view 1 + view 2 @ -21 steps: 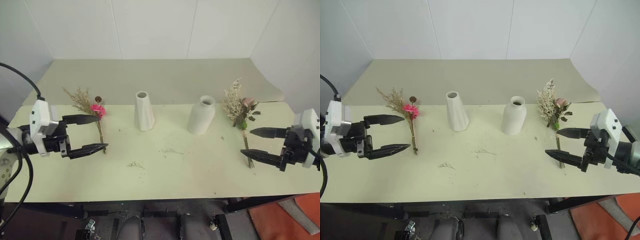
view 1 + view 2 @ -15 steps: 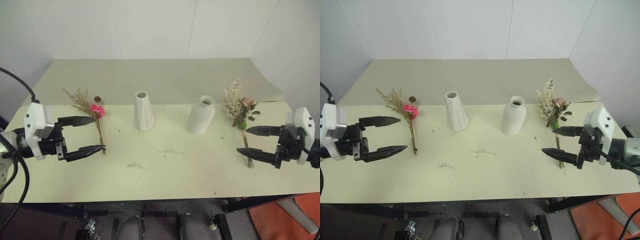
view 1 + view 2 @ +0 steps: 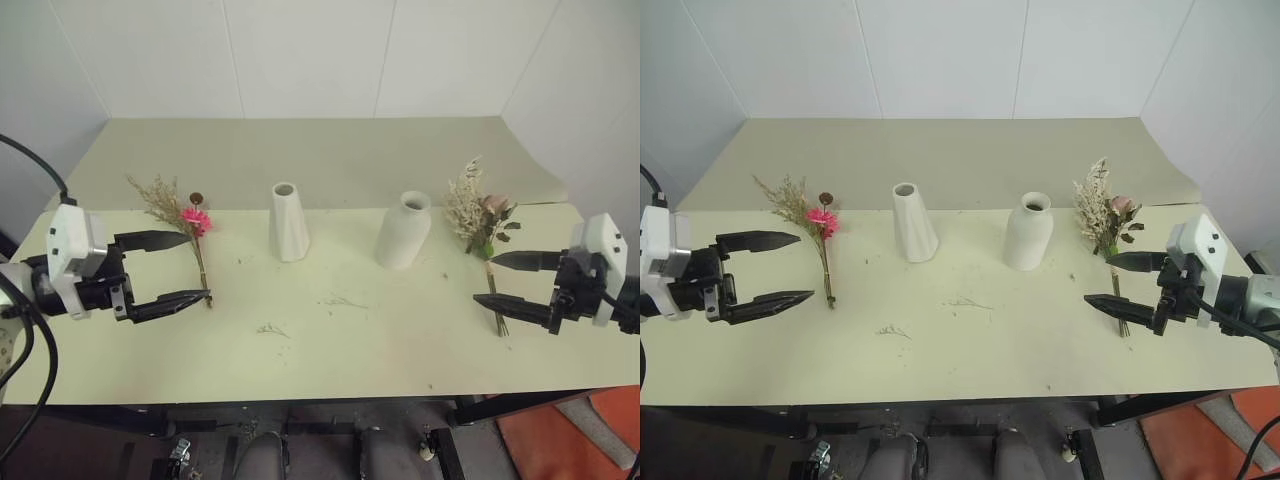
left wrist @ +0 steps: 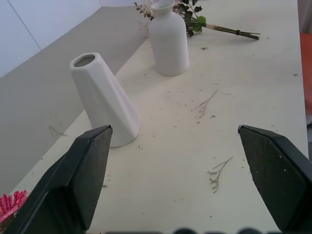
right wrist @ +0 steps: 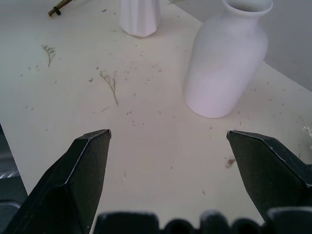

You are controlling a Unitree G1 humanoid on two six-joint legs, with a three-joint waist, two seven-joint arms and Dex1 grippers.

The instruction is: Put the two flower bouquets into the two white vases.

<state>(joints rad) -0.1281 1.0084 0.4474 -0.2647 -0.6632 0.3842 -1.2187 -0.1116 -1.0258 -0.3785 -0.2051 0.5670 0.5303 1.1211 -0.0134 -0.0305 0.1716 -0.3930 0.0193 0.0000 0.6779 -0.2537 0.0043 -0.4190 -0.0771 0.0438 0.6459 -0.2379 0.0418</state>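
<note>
Next, my right gripper grasps the tan wrap (image 3: 490, 273) around the larger bouquet's stems, just below its green leaves.
The small bouquet (image 3: 190, 222), with its pink flower and tan sprigs, lies at the table's left. My left gripper (image 3: 197, 267) hovers open just left of its stem, holding nothing. The larger bouquet (image 3: 478, 215), cream plumes and pale roses, lies at the right. My right gripper (image 3: 485, 279) hangs open by its stems, also empty. Between the bouquets stand the slim cone vase (image 3: 288, 225) and the rounded bottle vase (image 3: 403, 232), both upright. The left wrist view looks between open fingers (image 4: 83, 170) at the cone vase (image 4: 105, 100) and the bottle vase (image 4: 169, 41).
Loose dried sprigs (image 3: 270, 329) and crumbs are scattered on the pale table (image 3: 330, 370) in front of the vases. White walls close the back and sides. An orange patch of floor (image 3: 560, 440) lies beyond the front right corner.
Both grippers have shifted only slightly: the left a little back toward the left edge, the right a little inward toward the stems. Bouquets and vases have not moved.
</note>
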